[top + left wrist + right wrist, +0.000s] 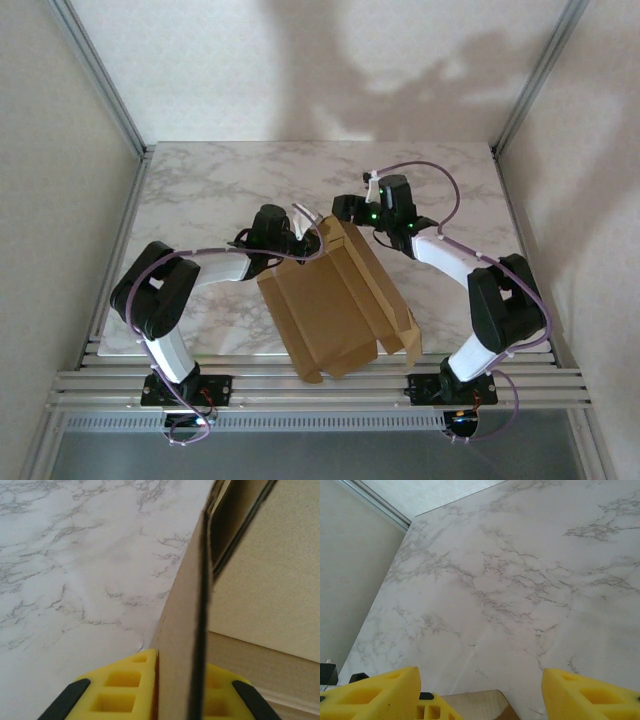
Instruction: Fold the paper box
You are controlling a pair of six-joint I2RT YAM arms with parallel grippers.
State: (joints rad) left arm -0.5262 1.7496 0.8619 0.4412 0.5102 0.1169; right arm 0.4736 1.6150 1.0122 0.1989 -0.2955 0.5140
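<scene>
The box's upright panel is pinched by my left gripper short of the panel's corner by the side, so I should open it and grip the panel closer to that corner [209,517].
The paper box [335,300] is a brown cardboard sheet with raised flaps, lying tilted across the near middle of the marble table [220,190]. My left gripper [300,240] is at its far edge, nearer the right corner. In the left wrist view that gripper [182,672] is shut on an upright cardboard panel [185,605], seen edge-on between the yellow fingers [125,685]. My right gripper [347,208] hovers just beyond the box's far corner. In the right wrist view it [480,680] stands open with nothing between its fingers, and a rounded cardboard corner [482,705] shows below.
Bare marble stretches behind and to the left of the box. Grey walls and metal frame posts [100,80] close in the table on the sides. The box's near edge overhangs the aluminium rails [300,385] at the front.
</scene>
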